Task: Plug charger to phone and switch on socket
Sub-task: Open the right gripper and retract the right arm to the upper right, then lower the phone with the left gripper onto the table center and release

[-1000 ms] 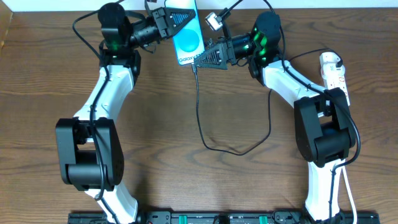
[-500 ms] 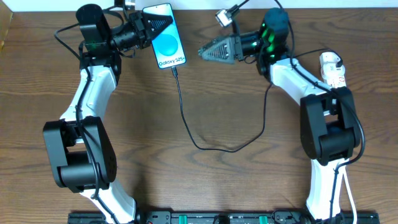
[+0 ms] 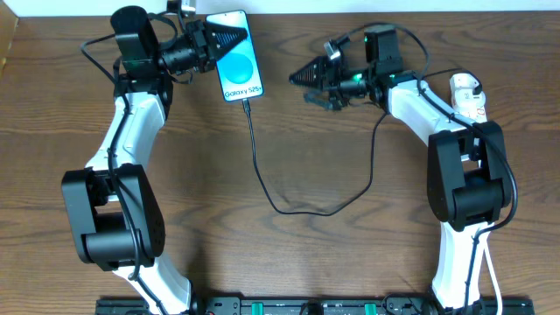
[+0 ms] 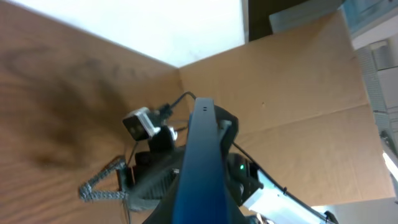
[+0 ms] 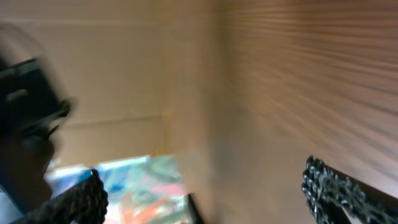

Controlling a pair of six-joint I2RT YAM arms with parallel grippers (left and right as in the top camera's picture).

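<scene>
Next, my left gripper releases the phone on the bare wood (image 3: 312, 146) near the middle of the table.
In the overhead view my left gripper (image 3: 229, 41) is shut on the phone (image 3: 241, 70), whose blue screen reads "Galaxy S25+", and holds it at the table's far edge. The charger's black cable (image 3: 255, 162) meets the phone's lower edge with its tip, loops down over the table and rises toward the right arm. My right gripper (image 3: 306, 86) is open and empty, a short way right of the phone. The socket (image 3: 468, 98) lies at the far right. The left wrist view shows the phone (image 4: 205, 162) edge-on in my jaws (image 4: 205, 211). The right wrist view is blurred, with my fingers (image 5: 208, 193) wide apart.
The white cord (image 3: 483, 262) runs down beside the right arm's base. A white wall (image 4: 298, 81) stands behind the table's far edge. The cable's loop lies across the middle of the wooden table (image 3: 219, 227).
My left gripper carried the phone to the left, with the cable trailing from its lower edge. My right gripper, already open, drew back to the right and down from the cable's end.
</scene>
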